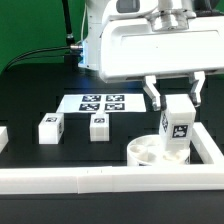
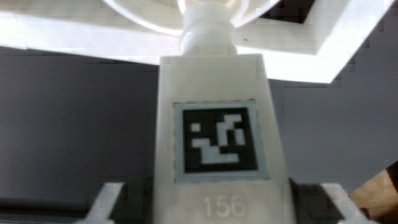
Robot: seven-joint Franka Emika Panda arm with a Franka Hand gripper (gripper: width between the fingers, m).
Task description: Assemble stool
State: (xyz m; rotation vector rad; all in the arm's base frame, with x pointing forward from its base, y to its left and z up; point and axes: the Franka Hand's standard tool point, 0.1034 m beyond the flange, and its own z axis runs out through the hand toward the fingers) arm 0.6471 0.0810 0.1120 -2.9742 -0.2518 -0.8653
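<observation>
I have a white leg block to place, now held upright over the seat. Next, my gripper releases it upright at the round seat's edge (image 1: pixel 178 146) (image 2: pixel 208 10), on the side nearest the side border bar.
My gripper (image 1: pixel 177 98) is shut on a white leg block (image 1: pixel 178 125) with a black-and-white tag and holds it upright over the round ring-like seat (image 1: pixel 148 152), at the exterior view's right. The block's lower end reaches the seat; I cannot tell whether it is seated in it. In the wrist view the held leg (image 2: pixel 217 130) fills the middle, its tag facing the camera, and the seat's rim (image 2: pixel 134 15) shows beyond its far end. Two more leg blocks (image 1: pixel 49 127) (image 1: pixel 98 126) stand on the black table left of the seat.
The marker board (image 1: pixel 103 102) lies flat behind the loose legs. Long white border rails run along the front (image 1: pixel 100 178) and the exterior view's right (image 1: pixel 210 148), close around the seat. A black cable lies at the back left.
</observation>
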